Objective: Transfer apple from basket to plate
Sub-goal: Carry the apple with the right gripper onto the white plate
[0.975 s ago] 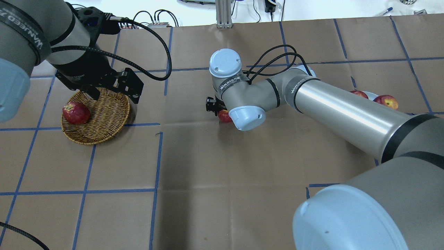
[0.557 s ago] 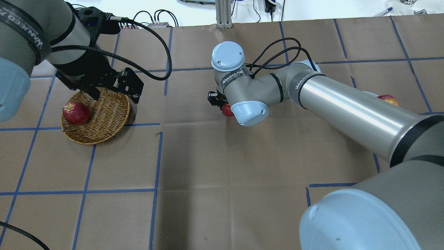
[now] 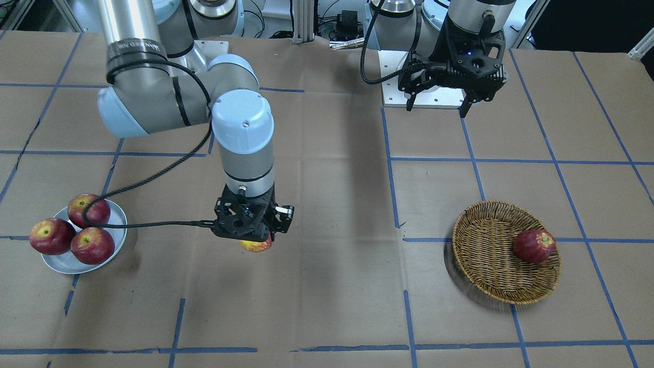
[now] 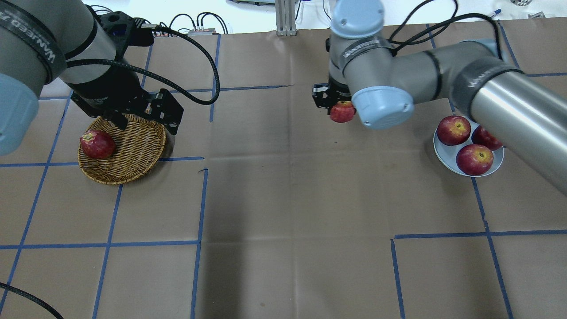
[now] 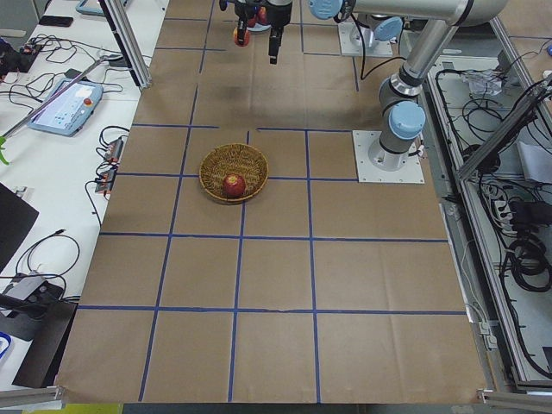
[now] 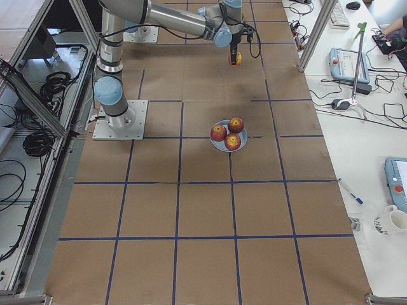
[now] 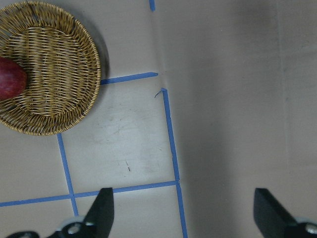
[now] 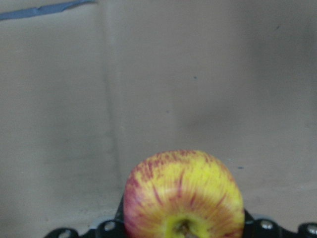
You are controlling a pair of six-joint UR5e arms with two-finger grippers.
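Next, my right gripper releases the yellow apple, now held between basket and plate, on top, setting it free between the dark red apples (image 3: 64,226) on the white plate.
My right gripper (image 4: 339,105) is shut on the apple (image 4: 342,111), yellow with red streaks, and holds it above the table between basket and plate. The apple also shows in the front view (image 3: 256,245) and fills the bottom of the right wrist view (image 8: 184,196). The wicker basket (image 4: 133,150) sits at the left with one dark red apple (image 4: 97,144) in it. The white plate (image 4: 446,156) at the right holds three dark red apples. My left gripper (image 4: 141,120) is open and empty, above the basket's far edge; its fingers (image 7: 101,208) frame bare table.
The brown paper table has blue tape grid lines (image 4: 199,199). The right arm's forearm (image 4: 509,102) passes over the plate's right side. A metal post (image 4: 285,17) and cables stand at the table's far edge.
My right arm has swung to the right with the apple in its grip, closer to the plate, which now shows for the most part. The left arm has not moved.
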